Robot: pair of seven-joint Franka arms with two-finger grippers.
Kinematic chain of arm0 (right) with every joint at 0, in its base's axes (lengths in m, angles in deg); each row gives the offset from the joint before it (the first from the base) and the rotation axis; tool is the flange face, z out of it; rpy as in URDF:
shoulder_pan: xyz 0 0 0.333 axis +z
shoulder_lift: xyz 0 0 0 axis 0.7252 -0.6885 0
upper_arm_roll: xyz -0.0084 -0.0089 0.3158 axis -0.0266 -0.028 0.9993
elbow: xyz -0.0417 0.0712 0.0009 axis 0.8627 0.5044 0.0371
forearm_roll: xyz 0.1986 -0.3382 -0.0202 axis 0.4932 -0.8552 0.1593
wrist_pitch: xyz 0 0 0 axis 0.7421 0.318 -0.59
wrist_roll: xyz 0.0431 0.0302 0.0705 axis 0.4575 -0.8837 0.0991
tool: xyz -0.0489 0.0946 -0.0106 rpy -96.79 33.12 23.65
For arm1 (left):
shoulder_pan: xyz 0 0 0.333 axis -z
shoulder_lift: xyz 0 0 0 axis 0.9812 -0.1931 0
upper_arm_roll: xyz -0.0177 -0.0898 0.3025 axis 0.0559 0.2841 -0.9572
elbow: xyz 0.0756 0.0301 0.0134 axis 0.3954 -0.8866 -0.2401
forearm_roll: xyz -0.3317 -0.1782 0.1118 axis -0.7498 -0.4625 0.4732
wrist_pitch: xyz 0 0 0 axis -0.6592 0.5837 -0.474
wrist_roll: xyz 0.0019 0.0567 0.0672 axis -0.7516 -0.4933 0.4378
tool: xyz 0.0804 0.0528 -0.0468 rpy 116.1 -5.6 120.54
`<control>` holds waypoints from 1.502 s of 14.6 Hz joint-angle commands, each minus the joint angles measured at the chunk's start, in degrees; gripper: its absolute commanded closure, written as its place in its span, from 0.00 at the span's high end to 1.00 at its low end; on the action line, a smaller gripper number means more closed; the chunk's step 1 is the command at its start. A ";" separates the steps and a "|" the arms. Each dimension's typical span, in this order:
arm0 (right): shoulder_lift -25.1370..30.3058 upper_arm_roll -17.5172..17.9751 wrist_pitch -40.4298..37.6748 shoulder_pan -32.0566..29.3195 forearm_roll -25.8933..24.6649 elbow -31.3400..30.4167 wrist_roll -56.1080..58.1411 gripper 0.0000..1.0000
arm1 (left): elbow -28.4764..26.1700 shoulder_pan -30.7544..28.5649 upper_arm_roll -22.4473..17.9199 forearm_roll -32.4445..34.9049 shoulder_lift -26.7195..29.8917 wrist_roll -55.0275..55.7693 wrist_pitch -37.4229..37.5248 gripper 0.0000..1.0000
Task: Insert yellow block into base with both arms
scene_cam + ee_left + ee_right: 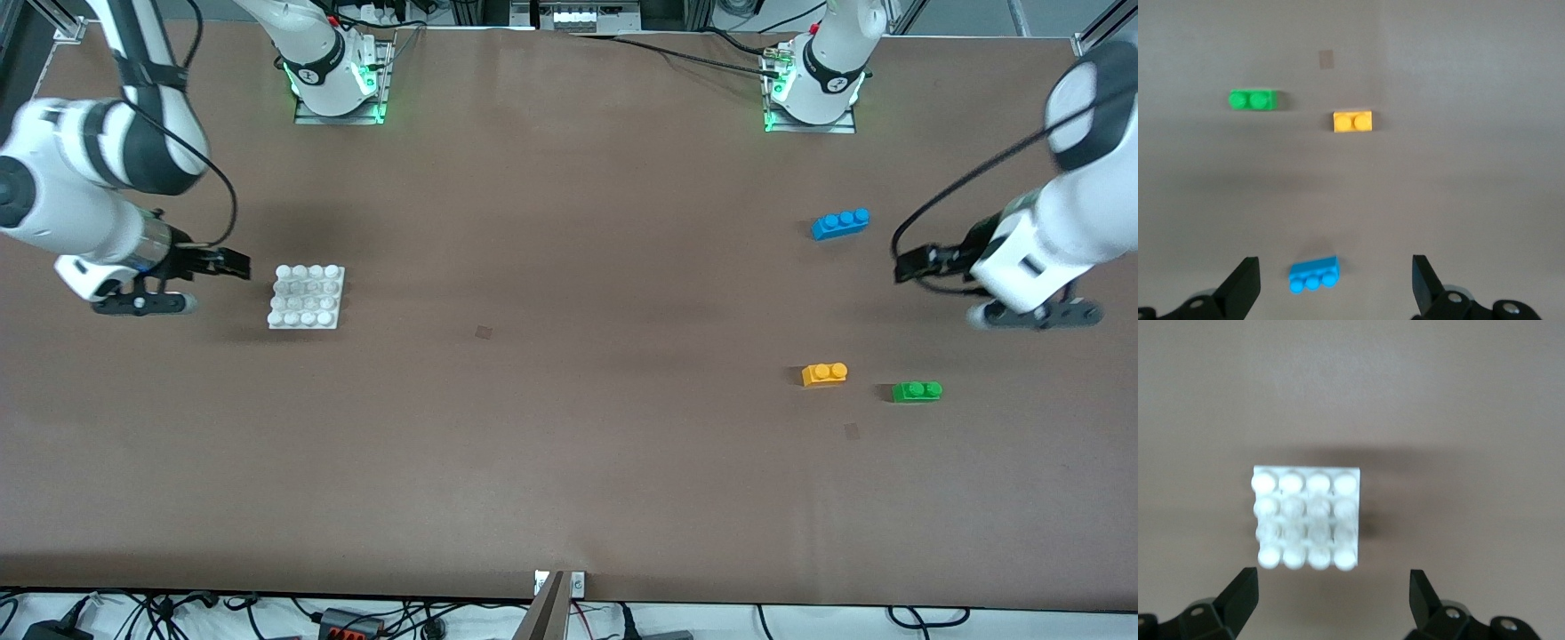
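Observation:
I need to next send my left gripper to the yellow block beside the green brick and have it close on its short ends [824, 375] [1353, 122], across the row of studs.
The yellow block [824, 373] [1352, 121] lies on the brown table toward the left arm's end, studs up. The white studded base [307, 297] [1305, 517] lies flat toward the right arm's end, with nothing on it. My left gripper [911, 264] [1335, 270] hangs open over the table near the blue brick, empty and well away from the yellow block. My right gripper [233, 263] [1331, 583] hangs open and empty just beside the base, on the side toward the right arm's end, not touching it.
A blue three-stud brick [840, 222] [1313, 275] lies farther from the front camera than the yellow block. A green brick [917, 391] [1253, 100] lies beside the yellow block, toward the left arm's end. Two small dark marks [483, 332] show on the table.

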State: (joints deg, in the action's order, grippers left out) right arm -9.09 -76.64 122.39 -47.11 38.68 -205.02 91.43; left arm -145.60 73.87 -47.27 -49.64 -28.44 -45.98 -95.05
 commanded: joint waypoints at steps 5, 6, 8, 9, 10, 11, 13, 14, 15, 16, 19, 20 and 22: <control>-8.58 -0.01 19.78 -0.17 7.02 -8.87 -1.34 1.00 | -17.84 0.86 0.05 -0.57 0.18 -1.32 -24.91 1.00; -9.90 -0.01 20.75 -0.08 7.12 -8.87 -1.07 1.00 | -20.13 0.95 0.05 -0.31 -0.08 -1.40 -28.52 1.00; -11.05 -0.01 21.11 -0.16 7.12 -8.87 0.15 1.00 | -22.60 1.22 0.14 -0.31 -2.09 -3.76 -34.24 1.00; -11.49 -0.01 21.11 -0.34 7.12 -8.87 2.16 1.00 | -22.96 1.13 0.14 -0.31 -3.50 -4.82 -36.35 1.00; -12.37 -0.01 21.29 -0.43 7.20 -8.87 3.92 1.00 | -22.88 1.13 0.14 -0.31 -4.55 -4.92 -37.51 1.00; -13.07 -0.01 21.38 -0.51 7.29 -8.79 4.20 1.00 | -22.88 1.13 0.14 -0.31 -5.87 -4.92 -38.56 1.00; -13.34 -0.01 22.08 -0.52 7.29 -8.79 4.38 1.00 | -22.79 1.22 0.05 -0.31 -8.33 -5.01 -41.72 1.00; -13.34 -0.01 22.08 -0.52 7.29 -8.79 4.38 1.00 | -22.27 1.22 0.05 -0.22 -9.74 -5.09 -42.43 1.00; -13.34 -0.01 22.08 -0.52 7.29 -8.79 4.38 1.00 | -22.00 1.22 0.05 -0.31 -10.88 -5.10 -43.05 1.00; -13.43 -0.01 22.08 -0.52 7.29 -8.79 4.47 0.93 | -21.56 1.13 -0.04 -0.31 -11.59 -4.92 -43.75 1.00; -14.22 -0.01 22.17 -0.52 7.29 -8.79 4.47 0.80 | -19.81 1.13 -0.30 -0.31 -13.79 -4.39 -43.85 1.00; -14.31 -0.01 22.17 -0.52 7.29 -8.79 4.47 0.75 | -19.28 1.13 -0.30 -0.39 -14.14 -4.22 -43.85 1.00; -14.57 0.08 22.17 -0.43 7.29 -8.79 4.47 0.68 | -17.61 1.13 -0.56 -0.40 -15.72 -4.13 -43.76 1.00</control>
State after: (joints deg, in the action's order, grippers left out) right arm -22.35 -76.81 143.64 -47.23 44.99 -213.99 94.16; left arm -166.11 74.93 -47.42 -49.63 -42.03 -49.21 -139.08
